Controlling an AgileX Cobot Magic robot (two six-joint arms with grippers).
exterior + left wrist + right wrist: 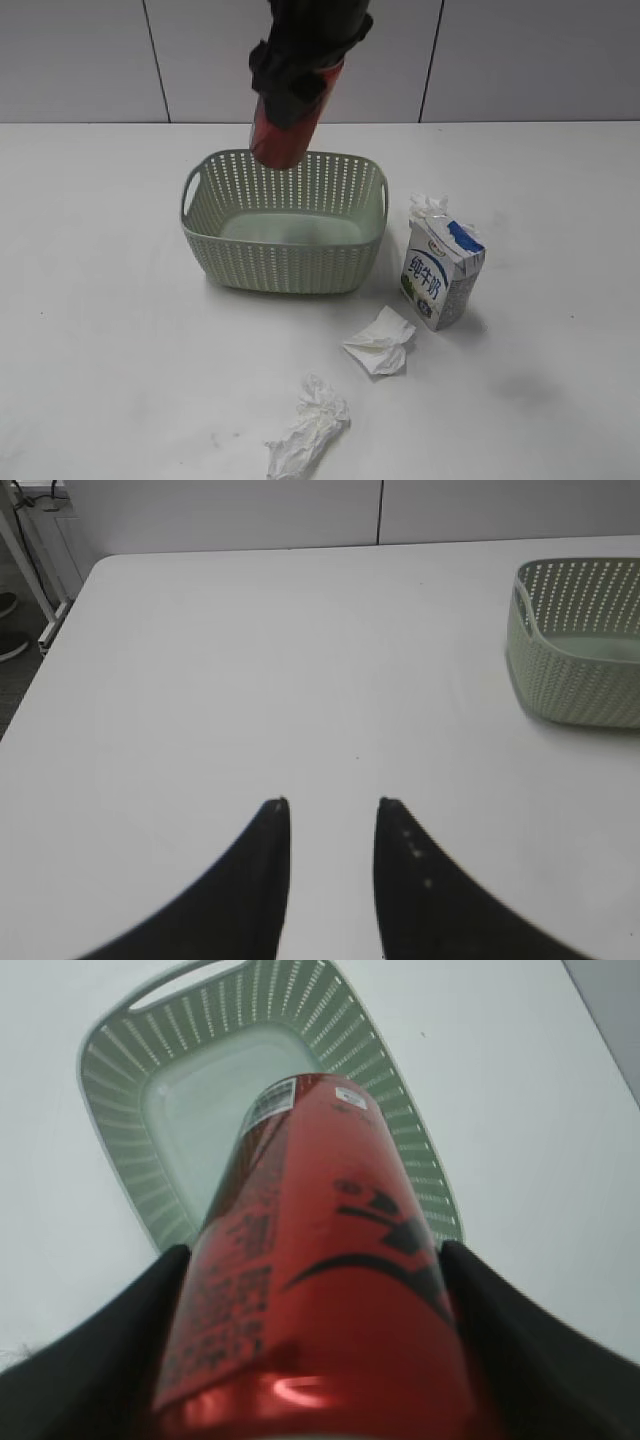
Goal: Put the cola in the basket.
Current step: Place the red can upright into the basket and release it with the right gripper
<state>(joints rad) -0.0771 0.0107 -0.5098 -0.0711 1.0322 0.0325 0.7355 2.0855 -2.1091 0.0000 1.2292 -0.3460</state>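
Note:
My right gripper is going to place the cola on the basket's bottom by its front side (264, 238) (198, 1150). It will let go of it there, away from the milk carton.
My right gripper (297, 85) is shut on the red cola can (282, 135) and holds it tilted in the air above the back rim of the sage-green basket (285, 265). In the right wrist view the cola (320, 1290) fills the space between my two dark fingers (315, 1270), pointing down at the empty basket (120, 1150) below. My left gripper (332, 805) is open and empty over bare table, with the basket (575, 680) far to its right.
A white-and-blue milk carton (441, 270) stands right of the basket. Two crumpled white tissues (380, 343) (308, 425) lie in front of it. The table's left edge (55, 650) shows in the left wrist view.

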